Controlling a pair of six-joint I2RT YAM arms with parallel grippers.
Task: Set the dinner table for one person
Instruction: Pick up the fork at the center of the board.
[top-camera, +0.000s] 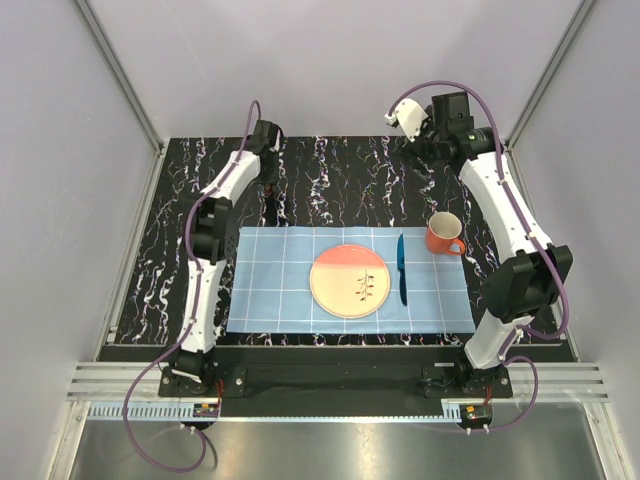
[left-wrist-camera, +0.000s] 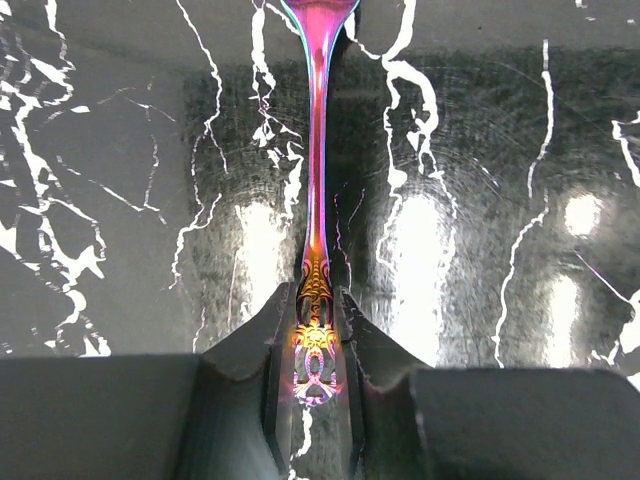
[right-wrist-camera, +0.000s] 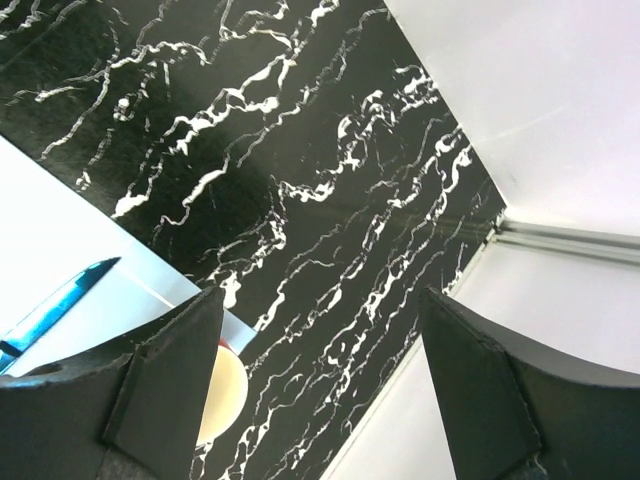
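Observation:
Next, my left gripper puts the rainbow-coloured utensil down on the mat (top-camera: 287, 268) next to the plate, across from the blue knife.
The dinner table (top-camera: 340, 180) is black with white streaks. My left gripper (top-camera: 268, 168) is low over its back left part. In the left wrist view this gripper (left-wrist-camera: 316, 300) is shut on the ornate handle end of a rainbow-coloured utensil (left-wrist-camera: 320, 150), whose stem runs away from the jaws over the tabletop (left-wrist-camera: 480, 250). Its head is cut off by the frame. My right gripper (top-camera: 403, 116) hangs high at the back right, and in its own view it (right-wrist-camera: 322, 300) is open with nothing between the fingers.
A light-blue checked mat (top-camera: 270, 290) lies at the front middle. On it sit a pink and cream plate (top-camera: 349, 282) and, right of the plate, a blue knife (top-camera: 402, 268). An orange mug (top-camera: 443, 234) stands at the mat's back right corner. White walls enclose the table.

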